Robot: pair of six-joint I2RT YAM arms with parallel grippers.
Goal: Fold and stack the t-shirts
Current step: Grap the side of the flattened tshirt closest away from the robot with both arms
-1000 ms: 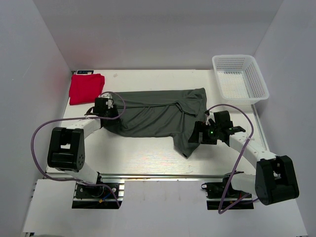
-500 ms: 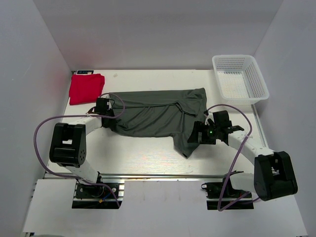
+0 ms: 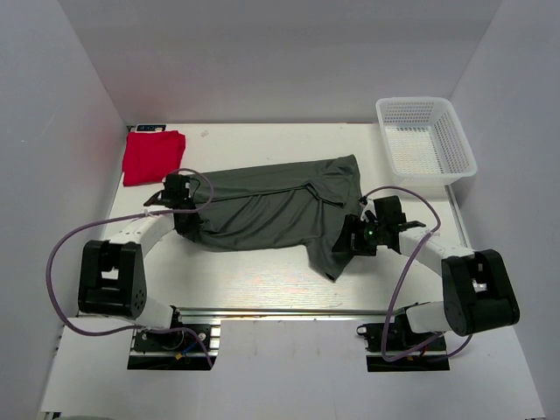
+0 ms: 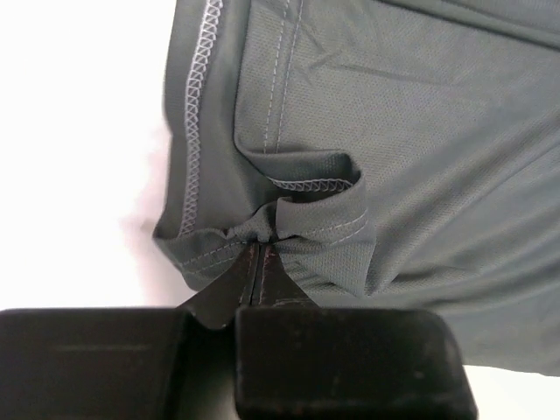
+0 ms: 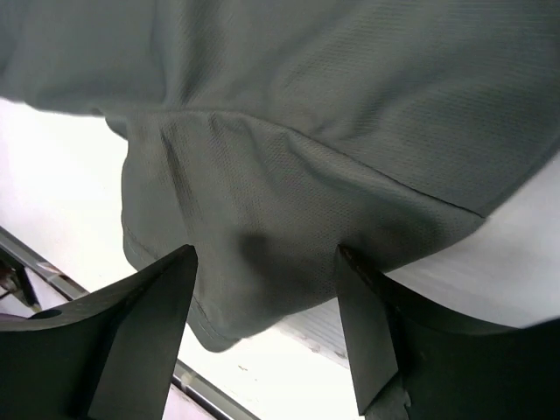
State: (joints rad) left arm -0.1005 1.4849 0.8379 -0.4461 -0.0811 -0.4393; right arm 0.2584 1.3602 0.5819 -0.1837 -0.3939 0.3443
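I can see the dark grey-green t-shirt's hem bunching up at my left gripper, so I will open that gripper and take the hem's front corner (image 4: 178, 245) to pull it straight.
The dark grey-green t-shirt (image 3: 271, 210) lies spread across the middle of the table, a sleeve hanging toward the front (image 3: 328, 258). My left gripper (image 3: 185, 213) is shut on its stitched left edge, the cloth bunched between the jaws in the left wrist view (image 4: 262, 236). My right gripper (image 3: 347, 243) is open at the shirt's right side; its fingers (image 5: 144, 324) straddle a fold of the cloth (image 5: 262, 201) without pinching it. The bright red t-shirt (image 3: 152, 156) lies folded at the back left corner.
A white mesh basket (image 3: 424, 137) stands at the back right. The table's front metal rail (image 3: 289, 311) runs just beyond the hanging sleeve. Grey walls close in on both sides.
The left gripper has pulled the shirt's left edge a little toward the front left, and the shirt has shifted and tightened. The right gripper has edged slightly left along the cloth.
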